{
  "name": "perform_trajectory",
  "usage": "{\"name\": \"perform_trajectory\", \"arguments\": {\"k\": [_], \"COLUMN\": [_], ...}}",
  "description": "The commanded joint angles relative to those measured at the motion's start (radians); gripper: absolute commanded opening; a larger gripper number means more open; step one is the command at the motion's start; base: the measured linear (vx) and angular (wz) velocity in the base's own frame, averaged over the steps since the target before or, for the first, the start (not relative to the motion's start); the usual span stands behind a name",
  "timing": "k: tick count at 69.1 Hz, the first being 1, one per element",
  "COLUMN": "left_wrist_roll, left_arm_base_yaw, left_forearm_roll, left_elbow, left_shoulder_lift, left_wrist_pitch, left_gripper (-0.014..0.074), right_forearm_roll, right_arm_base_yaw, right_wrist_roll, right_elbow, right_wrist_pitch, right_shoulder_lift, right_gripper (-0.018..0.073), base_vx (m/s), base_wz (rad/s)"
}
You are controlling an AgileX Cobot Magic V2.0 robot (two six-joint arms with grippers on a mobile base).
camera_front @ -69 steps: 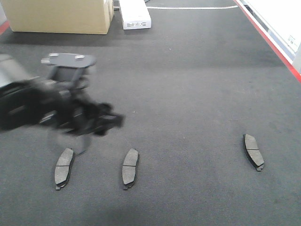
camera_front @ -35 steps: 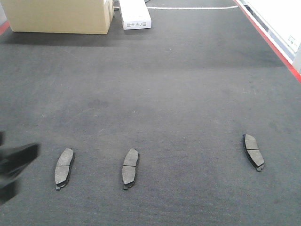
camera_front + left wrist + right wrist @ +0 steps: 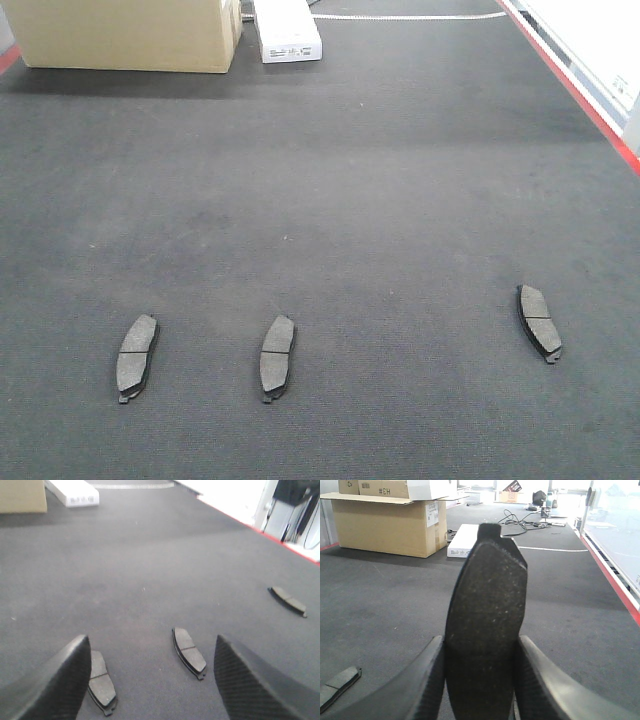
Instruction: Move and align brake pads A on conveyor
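Observation:
Next, I release my right gripper's brake pad, now held upright above the belt, between the middle brake pad and the lone brake pad [image 3: 436, 338], nearer the lone one.
Three brake pads lie on the dark conveyor [image 3: 400, 180] in a loose row near its front: a left pad [image 3: 137, 357], a middle pad [image 3: 277, 356] and a right pad [image 3: 539, 322] set further apart. Neither arm shows in the front view. My left gripper [image 3: 151, 642] stands open high over the belt, the left pad [image 3: 101, 680] beside its left finger and the middle pad [image 3: 189, 651] between the fingers, untouched. My right gripper [image 3: 480, 642] is shut on another brake pad [image 3: 487, 605], held upright above the belt.
A cardboard box [image 3: 125, 35] and a flat white box [image 3: 287, 30] stand at the belt's far end. The red frame edge [image 3: 575, 90] runs along the right side. Cables [image 3: 525, 517] lie beyond the white box.
The left arm has drawn back to the lower left and left the front view. The three pads on the belt have not moved.

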State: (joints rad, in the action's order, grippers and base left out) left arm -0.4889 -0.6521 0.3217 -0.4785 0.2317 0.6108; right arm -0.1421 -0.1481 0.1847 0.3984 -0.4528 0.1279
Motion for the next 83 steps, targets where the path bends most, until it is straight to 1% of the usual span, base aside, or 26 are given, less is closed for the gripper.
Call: {"name": "perform_trajectory", "arguments": {"k": [1,7,23,32,43,56,66,73,78,83], "left_wrist_roll": [0.011,0.01,0.01,0.01,0.01,0.01,0.01,0.01,0.01,0.01], "left_arm_base_yaw": [-0.002,-0.002,-0.002,-0.002,-0.002,-0.002,-0.002,-0.002,-0.002,-0.002], "left_forearm_roll": [0.01,0.009,0.009,0.009,0.009,0.009,0.009,0.009,0.009,0.009], "left_elbow": [-0.017,-0.015,-0.015,-0.015,-0.015,-0.015,-0.015,-0.015,-0.015,-0.015], "left_shoulder_lift": [-0.038,-0.066,-0.068,-0.068,-0.068,-0.068,-0.069,-0.069,-0.069,-0.069], "left_wrist_pitch": [-0.06,-0.058,-0.058,-0.057,-0.057,-0.057,-0.058,-0.058,-0.056,-0.054], "left_gripper": [0.0503,0.0503,0.0503,0.0503,0.0503,0.0503,0.0503,0.0503,0.0503,0.0503], "right_forearm_roll": [0.0,-0.001,-0.009,-0.041,-0.134,-0.177,-0.177,-0.184,-0.164,-0.136], "right_arm_base_yaw": [0.004,0.004,0.004,0.004,0.004,0.004,0.004,-0.003,-0.043,-0.091], "right_wrist_roll": [0.011,0.01,0.011,0.011,0.01,0.01,0.008,-0.025,-0.035,-0.093], "right_elbow": [0.03,0.03,0.031,0.075,0.167,0.244,0.292,0.36,0.395,0.425], "right_wrist_pitch": [0.096,0.109,0.128,0.068,-0.051,-0.088,-0.087,-0.126,-0.123,-0.1], "right_shoulder_lift": [0.012,0.012,0.024,0.1,0.307,0.576,0.809,0.958,1.055,1.14], "right_gripper": [-0.0002,-0.0002,0.0001,0.0008,0.0012,0.0015,0.0017,0.0018,0.0018,0.0018], "base_vx": [0.0,0.0,0.0,0.0,0.0,0.0,0.0,0.0,0.0,0.0], "base_wz": [0.0,0.0,0.0,0.0,0.0,0.0,0.0,0.0,0.0,0.0]}}
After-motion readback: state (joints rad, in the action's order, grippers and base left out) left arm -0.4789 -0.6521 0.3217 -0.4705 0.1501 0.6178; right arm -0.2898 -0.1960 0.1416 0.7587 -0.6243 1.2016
